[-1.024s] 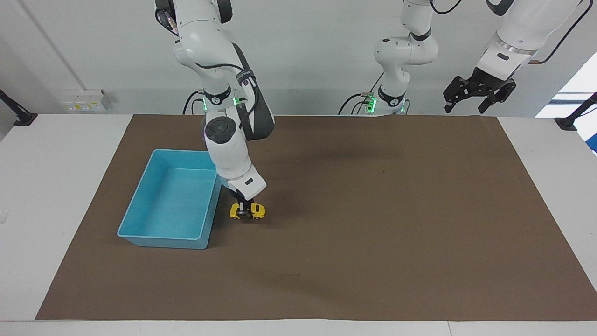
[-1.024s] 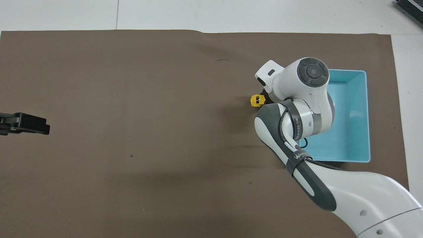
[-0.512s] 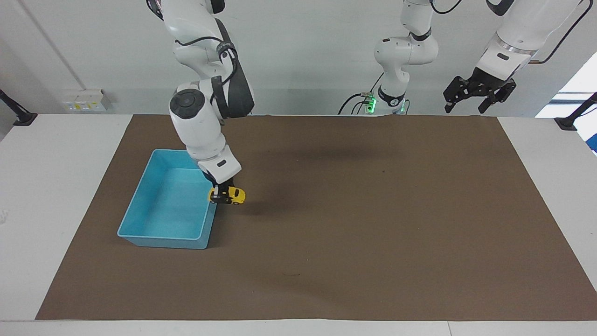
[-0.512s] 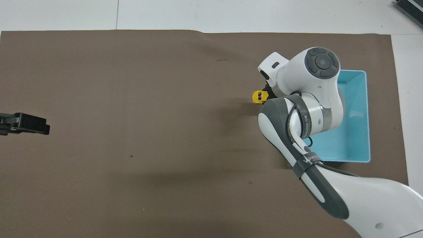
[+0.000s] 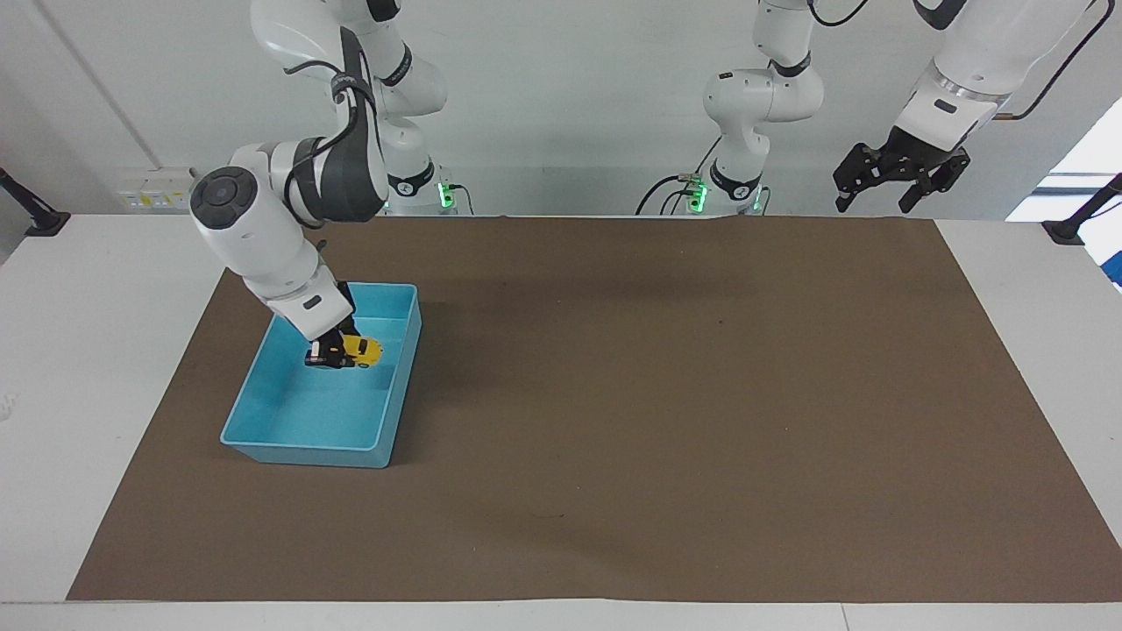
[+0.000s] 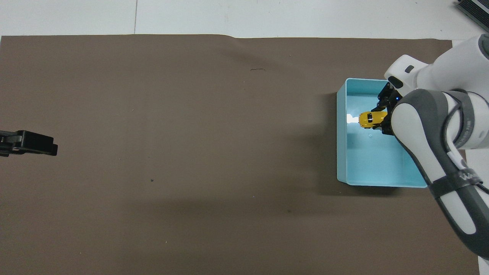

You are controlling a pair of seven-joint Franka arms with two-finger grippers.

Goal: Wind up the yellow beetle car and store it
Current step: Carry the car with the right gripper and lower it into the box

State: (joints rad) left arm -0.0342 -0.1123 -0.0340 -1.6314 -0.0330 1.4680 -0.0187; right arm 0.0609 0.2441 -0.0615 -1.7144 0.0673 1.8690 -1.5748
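My right gripper should release the yellow beetle car, setting it free close to the middle of the blue tray's bottom (image 6: 376, 143).
The yellow beetle car (image 5: 360, 350) (image 6: 371, 119) hangs over the blue tray (image 5: 263, 436) (image 6: 341, 152), well above its floor. My right gripper (image 5: 331, 352) (image 6: 385, 114) is shut on the car's rear part, and the arm leans in over the tray from the right arm's end of the table. My left gripper (image 5: 887, 191) is open and waits high above the table's edge at the left arm's end; only its tip (image 6: 28, 143) shows in the overhead view.
A brown mat (image 5: 666, 394) covers most of the white table. The tray stands on the mat toward the right arm's end. A small dark mark (image 6: 256, 70) lies on the mat.
My right gripper has lifted the car off the mat beside the tray and carried it over the tray's wall to above the tray. The left arm has not moved.
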